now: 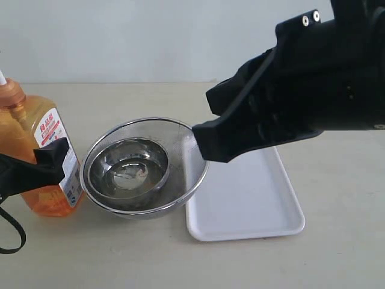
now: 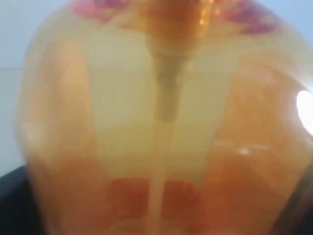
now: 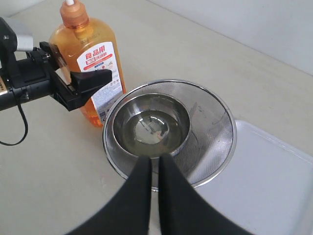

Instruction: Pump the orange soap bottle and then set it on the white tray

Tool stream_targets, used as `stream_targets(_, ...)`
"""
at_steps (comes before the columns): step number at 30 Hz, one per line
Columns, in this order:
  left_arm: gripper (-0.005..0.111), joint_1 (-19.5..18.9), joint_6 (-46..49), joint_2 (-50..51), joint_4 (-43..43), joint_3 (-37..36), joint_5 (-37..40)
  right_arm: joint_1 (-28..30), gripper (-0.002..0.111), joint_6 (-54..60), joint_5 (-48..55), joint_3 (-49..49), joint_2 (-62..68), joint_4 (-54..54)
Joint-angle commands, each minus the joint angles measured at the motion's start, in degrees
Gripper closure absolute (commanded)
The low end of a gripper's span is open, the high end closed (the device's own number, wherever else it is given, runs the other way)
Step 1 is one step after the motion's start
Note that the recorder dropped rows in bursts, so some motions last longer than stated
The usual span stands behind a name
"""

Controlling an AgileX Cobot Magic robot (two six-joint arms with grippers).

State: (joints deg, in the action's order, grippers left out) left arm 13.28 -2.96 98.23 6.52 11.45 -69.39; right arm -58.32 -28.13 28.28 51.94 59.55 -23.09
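The robot's left gripper sits low on the orange soap bottle's body, so it should open and grip higher on the bottle's label (image 1: 50,128) before the right gripper pumps.
The orange soap bottle (image 1: 42,129) stands upright on the table at the far left, its pump head (image 3: 73,17) on top. My left gripper (image 3: 90,73) straddles its lower body, with one black finger (image 1: 53,158) across the label and the other behind the bottle. Whether the pads press the bottle does not show. The orange soap bottle (image 2: 161,122) fills the left wrist view. The white tray (image 1: 246,198) lies flat at the right, with nothing on it. My right gripper (image 3: 154,164) is shut and hangs above the strainer's rim, holding nothing.
A small steel bowl (image 1: 128,168) with a little liquid in it sits inside a wide steel mesh strainer (image 1: 183,180), between the bottle and the tray. The strainer's rim overlaps the tray's left edge. A black cable (image 1: 12,232) trails from the left arm.
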Motion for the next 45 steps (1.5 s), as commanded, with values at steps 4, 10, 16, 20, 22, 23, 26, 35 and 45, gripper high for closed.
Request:
stream_targets(4, 0.013, -0.10, -0.52, 0.11, 0.08, 0.80, -0.58, 0.11, 0.108, -0.05, -0.16, -0.01, -0.43, -0.28)
stream_targets(10, 0.013, -0.10, -0.01, 0.11, 0.23, 1.99, -0.58, 0.11, 0.108, -0.05, -0.16, -0.01, -0.43, -0.28)
stream_targets(16, 0.013, -0.10, 0.10, 0.11, 0.51, 2.87, -0.58, 0.11, 0.108, -0.05, -0.16, -0.01, -0.43, -0.28)
stream_targets(20, 0.014, -0.10, 1.88, 0.11, 0.51, 3.49, -0.58, 0.11, 0.108, -0.05, -0.16, -0.01, -0.43, -0.28)
stream_targets(22, 0.016, -0.10, 2.04, 0.11, 0.60, 3.62, -0.58, 0.11, 0.108, -0.05, -0.16, -0.01, -0.43, -0.28)
stream_targets(23, 0.018, -0.10, 2.04, 0.11, 0.60, 3.62, -0.58, 0.11, 0.108, -0.05, -0.16, -0.01, -0.43, -0.28)
stream_targets(26, 0.036, -0.10, 2.04, 0.11, 0.94, 3.62, -0.58, 0.11, 0.108, -0.05, -0.16, -0.01, -0.43, -0.28)
stream_targets(35, 0.101, -0.10, 3.61, 0.11, 1.20, 3.62, -0.58, 0.11, 0.108, -0.05, -0.16, -0.01, -0.43, -0.28)
stream_targets(45, 0.102, -0.10, 4.47, 0.11, 1.20, 3.62, -0.10, 0.11, 0.108, -0.05, -0.16, -0.01, -0.43, -0.28)
